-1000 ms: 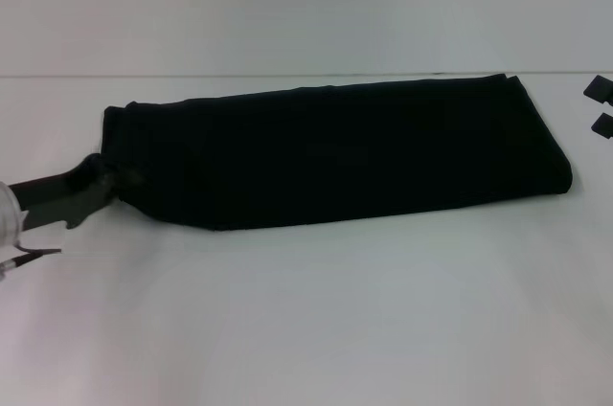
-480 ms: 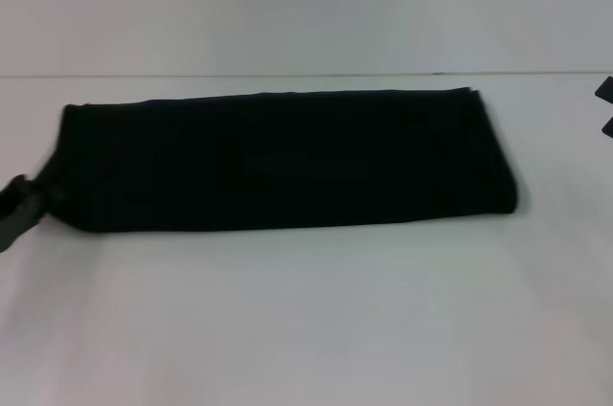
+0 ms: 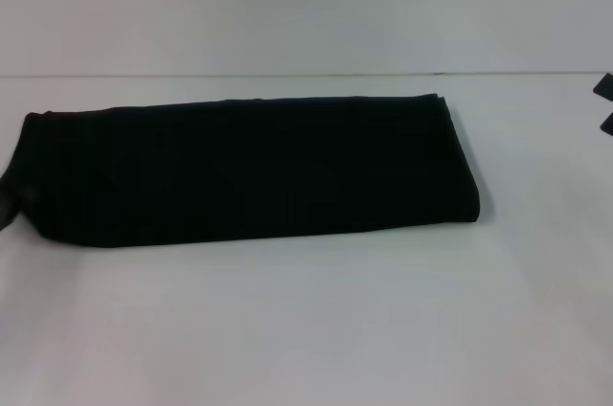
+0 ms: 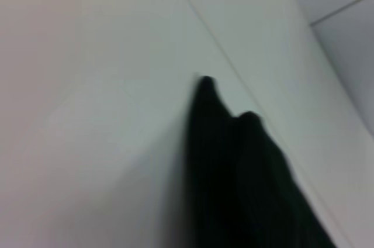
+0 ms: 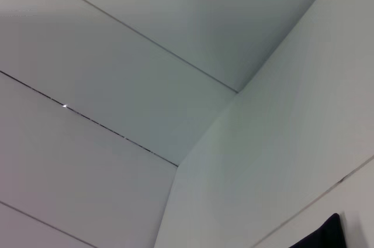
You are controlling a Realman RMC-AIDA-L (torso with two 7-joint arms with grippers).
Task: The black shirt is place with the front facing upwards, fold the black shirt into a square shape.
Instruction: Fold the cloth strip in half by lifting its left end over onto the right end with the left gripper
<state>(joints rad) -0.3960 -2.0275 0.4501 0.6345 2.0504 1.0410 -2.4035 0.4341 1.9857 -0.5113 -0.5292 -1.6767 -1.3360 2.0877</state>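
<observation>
My left gripper will put the held end of the black shirt down on the shirt's opposite short end (image 3: 454, 159).
The black shirt (image 3: 249, 171) lies on the white table as a long folded strip running left to right, plain side up, no lettering showing. Its left end reaches the picture's left edge, where a sliver of my left gripper (image 3: 6, 203) holds the near corner. The left wrist view shows the black shirt (image 4: 239, 178) bunched into two peaks close before the camera. At the far right edge my right gripper (image 3: 605, 104) stays well off the shirt, showing two dark fingertips with a gap between them. A dark corner of cloth (image 5: 322, 237) shows in the right wrist view.
The white table (image 3: 306, 329) stretches bare in front of the shirt and to its right. Its far edge (image 3: 306, 75) meets a pale wall behind. The right wrist view shows mostly wall panels.
The shirt has slid steadily to the left across the table, dragged by my left gripper, which has gone almost out of view. The right gripper has barely shifted.
</observation>
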